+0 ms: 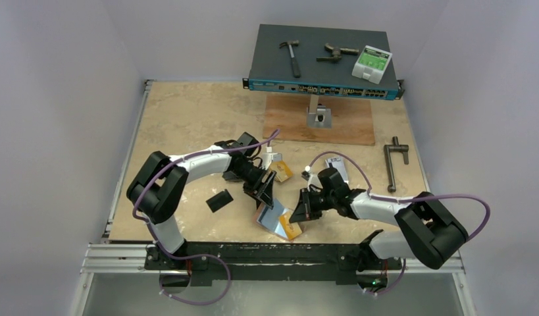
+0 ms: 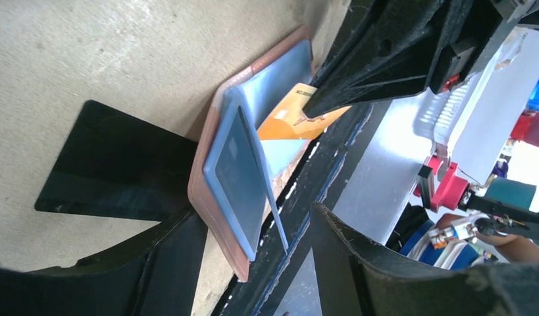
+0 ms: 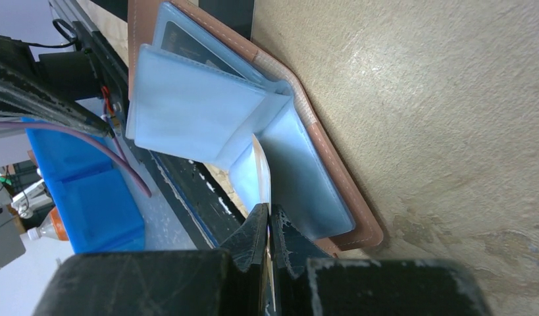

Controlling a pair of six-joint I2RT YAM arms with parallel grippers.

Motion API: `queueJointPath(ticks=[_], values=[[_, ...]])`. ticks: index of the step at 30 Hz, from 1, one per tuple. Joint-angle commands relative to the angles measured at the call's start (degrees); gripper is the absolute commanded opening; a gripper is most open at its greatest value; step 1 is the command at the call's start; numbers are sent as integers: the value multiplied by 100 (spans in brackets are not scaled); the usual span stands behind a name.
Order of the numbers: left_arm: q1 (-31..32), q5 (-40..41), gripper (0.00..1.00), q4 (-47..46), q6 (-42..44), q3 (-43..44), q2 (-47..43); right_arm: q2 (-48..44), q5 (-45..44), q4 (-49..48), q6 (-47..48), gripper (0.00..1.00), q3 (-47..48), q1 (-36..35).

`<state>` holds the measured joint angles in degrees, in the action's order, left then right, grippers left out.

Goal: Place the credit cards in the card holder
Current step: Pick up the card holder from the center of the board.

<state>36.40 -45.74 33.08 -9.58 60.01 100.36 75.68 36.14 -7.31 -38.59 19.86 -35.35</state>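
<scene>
The holder's blue sleeves fan up beside the orange card, so the left gripper should pinch sleeves and cover together at the holder's end (image 2: pixel 235 234) and lift the holder.
The salmon-pink card holder (image 1: pixel 272 219) lies open near the table's front edge, its pale blue plastic sleeves fanned up (image 2: pixel 235 164) (image 3: pixel 332 172). My left gripper (image 1: pixel 264 193) is open and its fingers straddle the holder's end (image 2: pixel 253 220). My right gripper (image 1: pixel 303 207) is shut on an orange-gold card (image 1: pixel 291 228), which is also seen in the left wrist view (image 2: pixel 289 118). In the right wrist view the card is edge-on (image 3: pixel 264 168) between the shut fingers (image 3: pixel 270 212), its tip at a sleeve. A black card stack (image 1: pixel 219 200) (image 2: pixel 115 171) lies left of the holder. Another orange card (image 1: pixel 282 171) and a silver one (image 1: pixel 337 166) lie behind.
A dark network switch (image 1: pixel 322 66) on a stand at the back carries a hammer (image 1: pixel 291 56), a small tool and a green-white box (image 1: pixel 372 62). A wooden board (image 1: pixel 319 120) lies under it. A metal clamp tool (image 1: pixel 394 158) is at the right. The metal front rail (image 1: pixel 273 253) runs just in front of the holder.
</scene>
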Motion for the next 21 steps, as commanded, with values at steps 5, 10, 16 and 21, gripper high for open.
queueJointPath(ticks=[5,10,16,21], values=[[-77,-554,58,-173,160,-84,-109,1,-199,34,88,0,258,-16],[-24,-214,54,99,250,321,451,46,-164,-98,36,0,216,-22],[-18,98,50,174,394,324,445,-304,-93,56,95,0,346,-16],[-32,36,50,139,378,256,228,-372,71,74,218,0,510,-20]])
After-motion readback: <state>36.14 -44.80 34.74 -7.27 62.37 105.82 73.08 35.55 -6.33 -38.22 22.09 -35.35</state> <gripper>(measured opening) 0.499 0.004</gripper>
